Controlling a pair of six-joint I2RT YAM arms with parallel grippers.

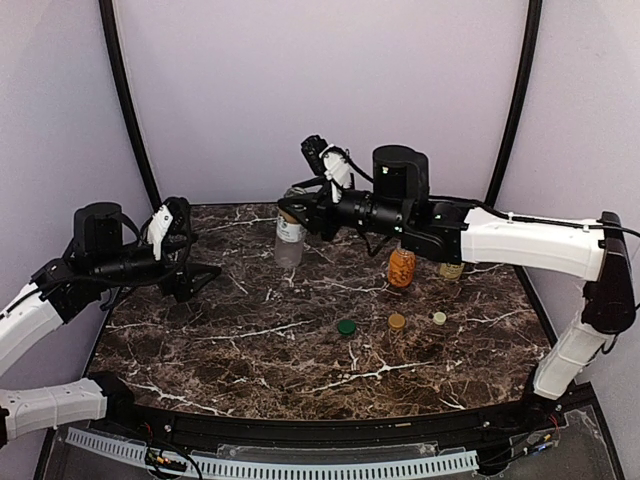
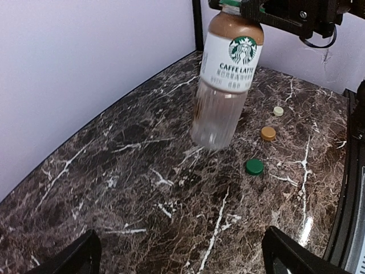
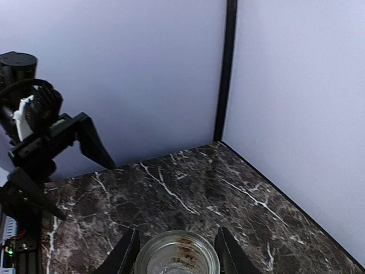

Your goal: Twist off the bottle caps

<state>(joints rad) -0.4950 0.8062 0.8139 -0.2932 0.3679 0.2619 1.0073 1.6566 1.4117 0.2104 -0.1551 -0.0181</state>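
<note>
Next, my right gripper lets go of the clear bottle on the table (image 1: 341, 281) behind the green cap, next to the short orange bottle.
My right gripper (image 1: 294, 211) is shut on the neck of the small clear bottle with a white label (image 1: 289, 241), holding it upright at the back middle. In the left wrist view this bottle (image 2: 224, 85) hangs slightly tilted, its base well above the table. The right wrist view shows its open mouth (image 3: 178, 258) between my fingers (image 3: 123, 257), no cap on it. The short orange bottle (image 1: 401, 267) stands under the right arm. The yellow-labelled bottle (image 1: 451, 270) is mostly hidden behind that arm. My left gripper (image 1: 196, 263) is open and empty, left of the held bottle.
Three loose caps lie mid-table: green (image 1: 346, 326), brown (image 1: 397, 321) and pale (image 1: 439, 318). They also show in the left wrist view, green (image 2: 254, 166), brown (image 2: 268, 133), pale (image 2: 278, 111). Purple walls close the back and sides.
</note>
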